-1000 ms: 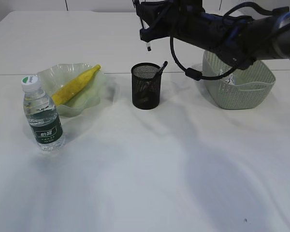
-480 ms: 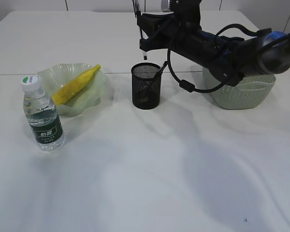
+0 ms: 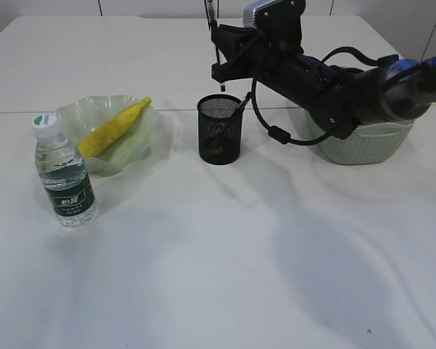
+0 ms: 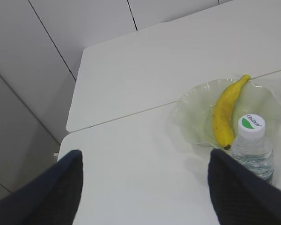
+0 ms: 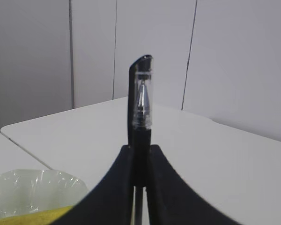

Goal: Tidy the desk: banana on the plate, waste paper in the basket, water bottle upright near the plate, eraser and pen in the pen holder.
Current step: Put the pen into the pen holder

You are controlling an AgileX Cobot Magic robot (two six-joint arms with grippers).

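Next, my right gripper lets go of the black pen inside the black mesh pen holder (image 3: 219, 129), beside the second pen leaning there.
My right gripper (image 3: 218, 52) is shut on a black pen (image 3: 216, 45), held upright with its tip just above the black mesh pen holder (image 3: 219, 131). In the right wrist view the pen (image 5: 140, 108) stands clamped between the fingers (image 5: 119, 187). A second pen (image 3: 243, 102) leans in the holder. The banana (image 3: 115, 125) lies on the pale-green plate (image 3: 147, 149). The water bottle (image 3: 64, 174) stands upright in front of the plate. My left gripper (image 4: 145, 180) is open and empty, with the banana (image 4: 224, 115) and bottle cap (image 4: 251, 123) to its right. The eraser and waste paper are hidden.
The sage-green basket (image 3: 367, 145) stands at the right, partly covered by my right arm (image 3: 327, 80). A seam between two tabletops (image 3: 29, 111) runs behind the plate and holder. The desk's left edge (image 4: 72, 117) shows in the left wrist view.
The right arm has swung lower and further over the basket. The pen's tip has come down closer to the holder's mouth. The left gripper, bottle, banana and plate have not moved.
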